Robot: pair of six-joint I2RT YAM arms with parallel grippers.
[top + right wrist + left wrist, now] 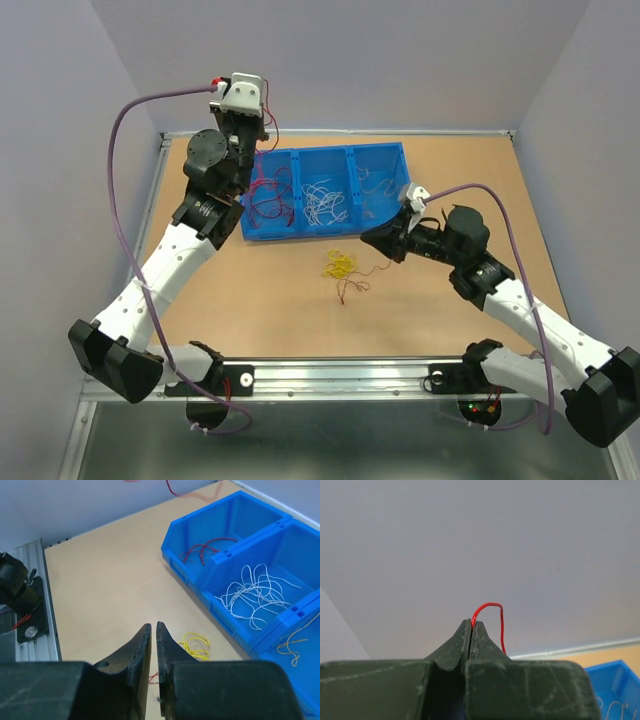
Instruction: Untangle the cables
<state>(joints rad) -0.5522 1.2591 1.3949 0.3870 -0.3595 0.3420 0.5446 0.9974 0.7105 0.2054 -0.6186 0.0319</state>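
Observation:
The thin red wire will drop from my left gripper onto the red wires in the blue bin (272,206), next to the white wires.
My left gripper (258,125) is raised high at the back left and is shut on a thin red wire (273,118). In the left wrist view the red wire (489,608) loops out of the shut fingertips (471,622). My right gripper (368,236) hovers low over the table, shut and empty. A small yellow wire bunch (340,263) and a loose red wire (352,288) lie on the table just beyond it. The right wrist view shows the gripper (150,626) with the yellow bunch (196,645) to its right.
A blue three-compartment bin (325,232) stands at the back. It holds red wires (270,195) on the left, white wires (325,200) in the middle and a few wires (375,185) on the right. A metal rail (330,375) runs along the near edge.

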